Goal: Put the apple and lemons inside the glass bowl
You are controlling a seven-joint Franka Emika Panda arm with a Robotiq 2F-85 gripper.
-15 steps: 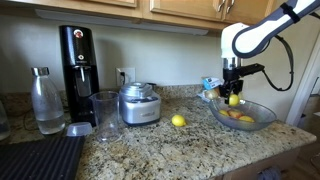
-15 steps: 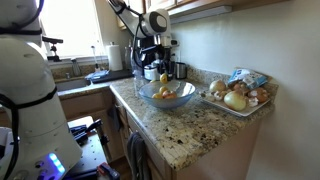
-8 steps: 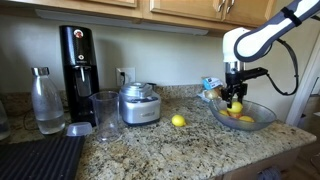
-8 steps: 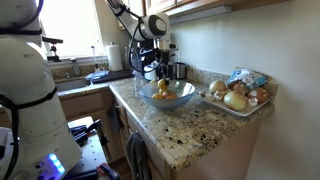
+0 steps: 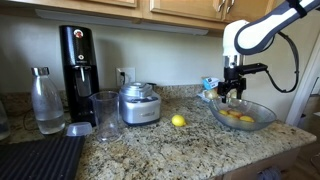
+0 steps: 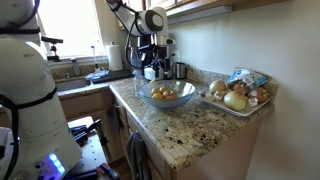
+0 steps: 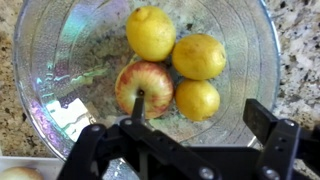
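Next, the robot's gripper needs to move to the lemon on the granite counter beside the silver food processor and close on that lemon's middle [image 5: 178,121].
The glass bowl [image 7: 40,60] lies right under my gripper [image 7: 200,110] in the wrist view. Inside it are the red and yellow apple [image 7: 144,88] and three lemons [image 7: 150,33], [image 7: 198,56], [image 7: 197,99]. The jaws stand wide apart with nothing between them. In both exterior views the gripper [image 5: 232,92] [image 6: 152,72] hangs a short way above the bowl [image 5: 262,107] [image 6: 185,90]. One more lemon [image 5: 178,121] lies on the granite counter between the bowl and the silver food processor.
Along the counter stand a silver food processor, a clear pitcher [image 5: 104,113], a black soda machine [image 5: 77,60] and a glass bottle [image 5: 46,100]. A black mat [image 5: 40,158] lies at the front. A tray of onions [image 6: 238,97] sits beyond the bowl.
The gripper held a lemon over the bowl a second ago. It has opened, the lemon now lies in the bowl, and the gripper has risen slightly.
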